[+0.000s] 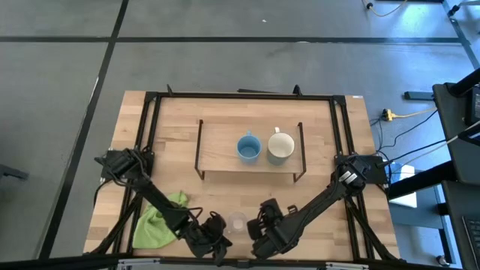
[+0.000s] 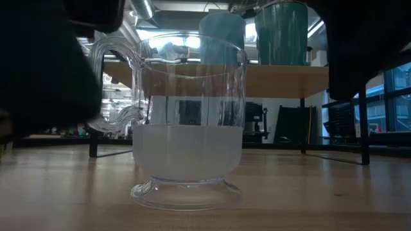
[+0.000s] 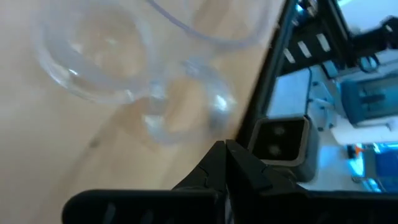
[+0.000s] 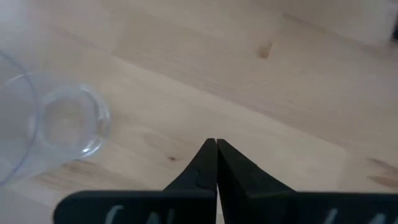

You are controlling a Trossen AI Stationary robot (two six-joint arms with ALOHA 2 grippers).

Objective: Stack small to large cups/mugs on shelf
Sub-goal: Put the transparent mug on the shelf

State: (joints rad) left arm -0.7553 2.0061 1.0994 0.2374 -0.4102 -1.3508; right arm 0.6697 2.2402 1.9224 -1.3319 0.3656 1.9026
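Note:
Next, the small clear glass cup should shift a little toward the shelf on the bare wood (image 1: 244, 204); my left gripper is shut and empty, so it has no cup to set down.
The small clear glass cup (image 1: 237, 222) stands upright on its foot on the table near the front edge; the low view shows it close up (image 2: 187, 122) with its handle (image 2: 112, 83). The light-blue mug (image 1: 248, 148) and the cream-white mug (image 1: 280, 147) stand side by side on the shelf (image 1: 217, 150). My left gripper (image 1: 217, 223) is shut just left of the glass cup, its tips (image 3: 225, 146) short of the handle (image 3: 208, 102). My right gripper (image 1: 264, 210) is shut just right of the cup, which also shows in the right wrist view (image 4: 59, 124).
A green cloth (image 1: 157, 221) lies crumpled at the front left of the table. The shelf's black wire legs (image 1: 199, 161) stand on the tabletop. Bare wood lies between the shelf and the glass cup.

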